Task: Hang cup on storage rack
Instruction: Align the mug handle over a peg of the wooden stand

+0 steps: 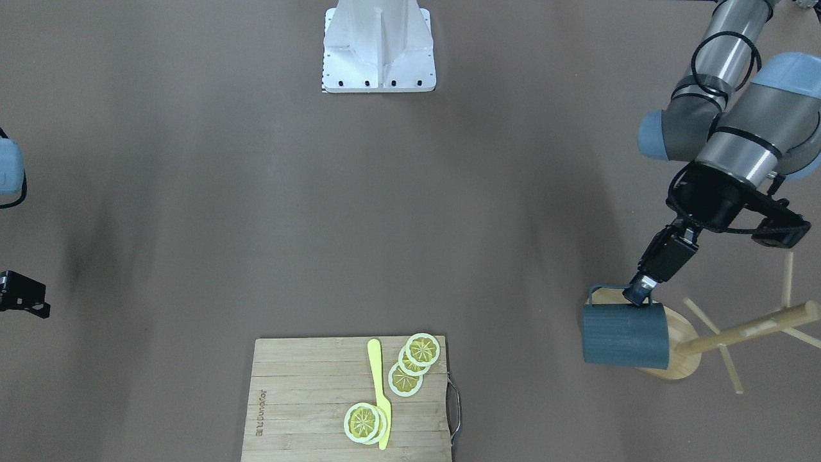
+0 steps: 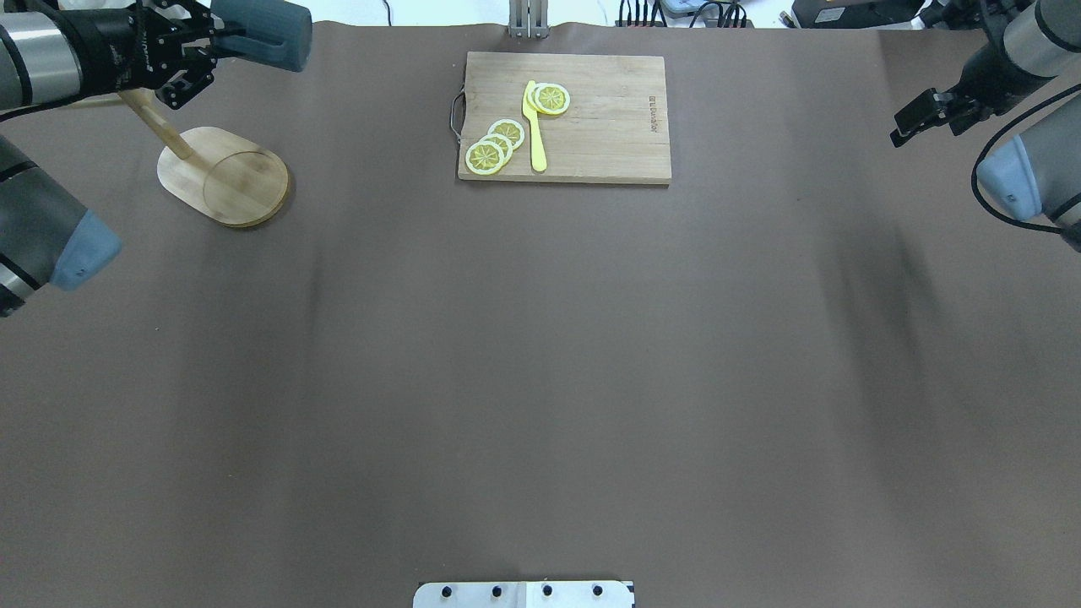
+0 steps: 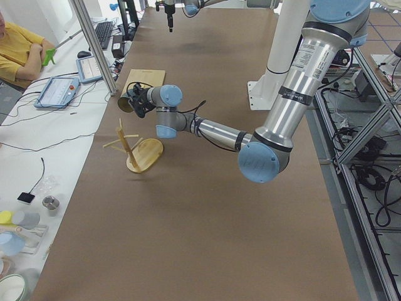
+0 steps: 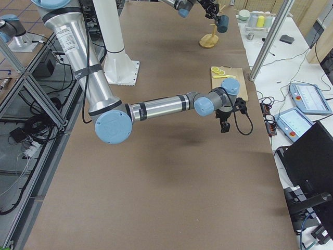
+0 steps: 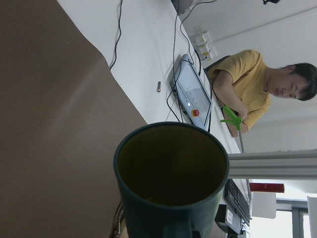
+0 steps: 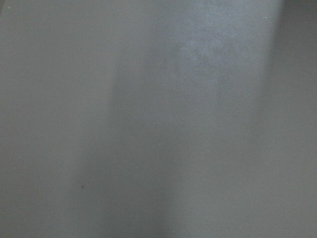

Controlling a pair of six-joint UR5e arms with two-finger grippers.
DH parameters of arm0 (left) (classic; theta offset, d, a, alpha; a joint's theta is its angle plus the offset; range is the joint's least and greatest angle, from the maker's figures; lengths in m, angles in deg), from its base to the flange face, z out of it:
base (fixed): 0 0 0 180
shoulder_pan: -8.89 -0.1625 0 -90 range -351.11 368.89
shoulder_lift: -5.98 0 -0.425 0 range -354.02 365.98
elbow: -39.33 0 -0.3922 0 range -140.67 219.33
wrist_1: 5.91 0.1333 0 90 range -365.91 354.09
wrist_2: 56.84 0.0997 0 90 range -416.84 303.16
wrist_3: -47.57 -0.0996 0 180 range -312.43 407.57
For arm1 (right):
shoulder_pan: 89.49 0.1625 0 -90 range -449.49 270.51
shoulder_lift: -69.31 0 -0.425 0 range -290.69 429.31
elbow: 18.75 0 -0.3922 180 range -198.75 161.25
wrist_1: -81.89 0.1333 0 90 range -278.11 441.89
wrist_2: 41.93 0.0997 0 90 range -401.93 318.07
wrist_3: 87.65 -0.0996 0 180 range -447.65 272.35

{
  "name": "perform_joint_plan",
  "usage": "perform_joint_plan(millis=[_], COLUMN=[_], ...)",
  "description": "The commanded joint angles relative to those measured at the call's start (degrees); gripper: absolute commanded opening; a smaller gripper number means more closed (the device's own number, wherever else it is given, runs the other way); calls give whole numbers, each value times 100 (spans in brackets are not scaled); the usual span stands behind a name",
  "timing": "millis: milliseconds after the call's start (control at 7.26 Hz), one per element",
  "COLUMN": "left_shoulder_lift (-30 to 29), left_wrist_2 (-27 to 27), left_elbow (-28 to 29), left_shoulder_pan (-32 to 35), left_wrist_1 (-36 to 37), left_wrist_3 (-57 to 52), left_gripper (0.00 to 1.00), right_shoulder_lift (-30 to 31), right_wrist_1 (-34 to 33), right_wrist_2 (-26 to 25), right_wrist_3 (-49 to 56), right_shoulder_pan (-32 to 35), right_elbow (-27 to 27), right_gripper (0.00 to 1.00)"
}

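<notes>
Next, my left gripper releases the cup on the storage rack's upper peg (image 1: 735, 330), on the side that faces the cutting board. The cup is still held in my left gripper and isn't on a peg yet.
My left gripper (image 1: 639, 296) is shut on the handle of the dark slate-blue cup (image 1: 625, 335). It holds the cup on its side in the air, just beyond the oval base (image 1: 685, 362) of the bamboo storage rack (image 1: 747, 328). The cup hangs beside the pole and pegs, on none of them. From overhead, the cup (image 2: 263, 34) is just beyond the rack's base (image 2: 224, 176). The left wrist view looks into the cup's yellow interior (image 5: 171, 166). My right gripper (image 2: 920, 114) hovers over bare table far to the other side; its fingers do not show clearly.
A slatted cutting board (image 2: 591, 118) with lemon slices (image 2: 494, 145) and a yellow knife (image 2: 535, 127) lies at the table's far middle. The robot's white base plate (image 1: 380, 48) is on the near side. An operator in yellow (image 3: 15, 53) sits past the far edge.
</notes>
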Motion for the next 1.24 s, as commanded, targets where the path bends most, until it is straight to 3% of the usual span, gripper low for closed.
perform_joint_plan(millis=[0,138,413,689,1102], left_shoulder_lift=[7,51,78,393,403], left_wrist_2=[438,772,1056,1529,1795], left_elbow=[532,700,720,807,1114], left_shoulder_pan=[131,131,131,105,61], left_wrist_1=[-1319,-1805,-2099,-2808,-2873], left_wrist_3=[2144,2727,3371,3585,3762], left_gripper=[0,0,0,0,0], right_shoulder_lift=[-3,-11,-11,-11,15], right_wrist_1=[0,0,0,0,0], right_wrist_2=[0,0,0,0,-9], right_wrist_3=[0,0,-9,-9,-18], right_shoulder_pan=[-1,-1,-1,8,8], right_elbow=[0,-9,-35,-79,-193], right_gripper=[99,99,99,99,99])
